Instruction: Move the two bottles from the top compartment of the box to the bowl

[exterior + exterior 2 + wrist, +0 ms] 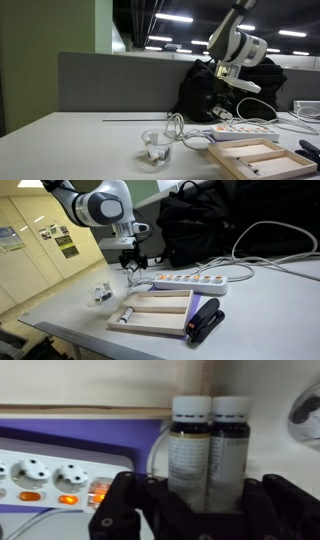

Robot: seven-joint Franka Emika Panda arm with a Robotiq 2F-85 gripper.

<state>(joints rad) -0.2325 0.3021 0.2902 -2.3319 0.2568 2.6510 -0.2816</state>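
Next, my gripper releases the two bottles inside the clear glass bowl [155, 149] [306, 414], up against the small items that lie in it.
My gripper [207, 488] is shut on the two bottles [208, 445], which stand side by side between the fingers, with white caps, dark necks and pale labels. In both exterior views the gripper [133, 267] [223, 106] hangs in the air above the end of the white power strip [190, 279]. It is between the wooden box [160, 326] and the clear glass bowl [102, 293]. The bowl [156, 148] stands on the table and its rim shows at the wrist view's right edge [305, 415]. A small whitish item with dark ends [127, 315] lies in the box's end compartment.
A black stapler [206, 320] lies beside the box. Cables [260, 255] run from the power strip past a black backpack [205, 90]. A grey partition [110, 80] stands behind the table.
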